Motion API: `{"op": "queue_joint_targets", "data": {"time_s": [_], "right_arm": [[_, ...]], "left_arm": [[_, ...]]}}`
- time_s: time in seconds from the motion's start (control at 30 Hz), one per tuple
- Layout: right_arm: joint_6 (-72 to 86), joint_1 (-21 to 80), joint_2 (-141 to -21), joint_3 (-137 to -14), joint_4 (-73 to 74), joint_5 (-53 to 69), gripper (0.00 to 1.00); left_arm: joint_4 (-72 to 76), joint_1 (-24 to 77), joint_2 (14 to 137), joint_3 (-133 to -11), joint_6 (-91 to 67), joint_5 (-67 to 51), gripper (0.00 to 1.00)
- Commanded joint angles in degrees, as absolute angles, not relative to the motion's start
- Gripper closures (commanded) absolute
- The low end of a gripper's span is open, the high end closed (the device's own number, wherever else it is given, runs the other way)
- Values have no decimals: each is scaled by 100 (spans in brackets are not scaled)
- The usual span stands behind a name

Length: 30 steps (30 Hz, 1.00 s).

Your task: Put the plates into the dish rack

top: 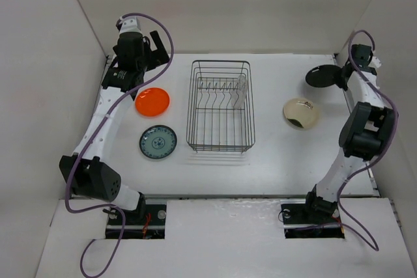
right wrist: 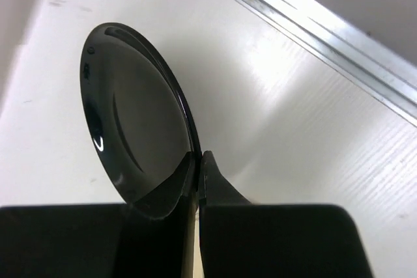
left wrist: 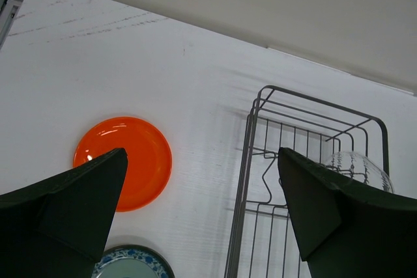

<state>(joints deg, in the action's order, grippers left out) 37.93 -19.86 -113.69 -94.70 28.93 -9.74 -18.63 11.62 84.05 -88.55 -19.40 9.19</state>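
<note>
Next, I let go of the black plate with my right gripper, upright in the rack slot [top: 231, 94] next to the clear glass plate.
The dark wire dish rack [top: 219, 105] stands mid-table and holds the clear glass plate [top: 242, 85] upright at its back right; the rack [left wrist: 260, 180] and glass plate [left wrist: 359, 168] also show in the left wrist view. The orange plate [top: 152, 101] and the blue-green patterned plate [top: 158, 142] lie left of the rack. The beige plate [top: 300, 112] lies to the right. My right gripper [top: 341, 75] is shut on the rim of the glossy black plate [right wrist: 133, 118], held above the table at back right. My left gripper [top: 151, 47] is open and empty, above the orange plate [left wrist: 124, 161].
White walls close in the table at left, back and right. A metal strip [right wrist: 313, 37] runs along the wall edge near the black plate. The table's near edge lies in front of the arm bases.
</note>
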Motion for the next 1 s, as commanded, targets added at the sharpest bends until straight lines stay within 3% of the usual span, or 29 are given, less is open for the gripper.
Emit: {"op": "queue_joint_targets", "data": {"time_s": [0.0,0.13,0.27,0.43,0.63,0.97], "right_arm": [[3402,-1609,-10269,-9379,2778,-1757,100],[3261,-1258,-9388,-8939,2716,-2319,100],[2866,-308,-8623,-8938,2961,-3724,100],[2365,1255,-8464,-10007,3952,-4543,100],[2188,2791,-9315,-11064,4860,-5561,100],[2241,3954,-10616,-12277,5730,-6230,100]], "left_arm": [[-1608,1160,8095,-8877,-1925,765,0],[-1608,1160,8095,-8877,-1925,633,0],[-1608,1160,8095,-8877,-1925,685,0],[-1661,1160,8095,-8930,-1872,686,0],[-1932,1160,8033,-9114,-2056,1036,0],[-2250,994,7744,-9290,-2425,2004,0]]}}
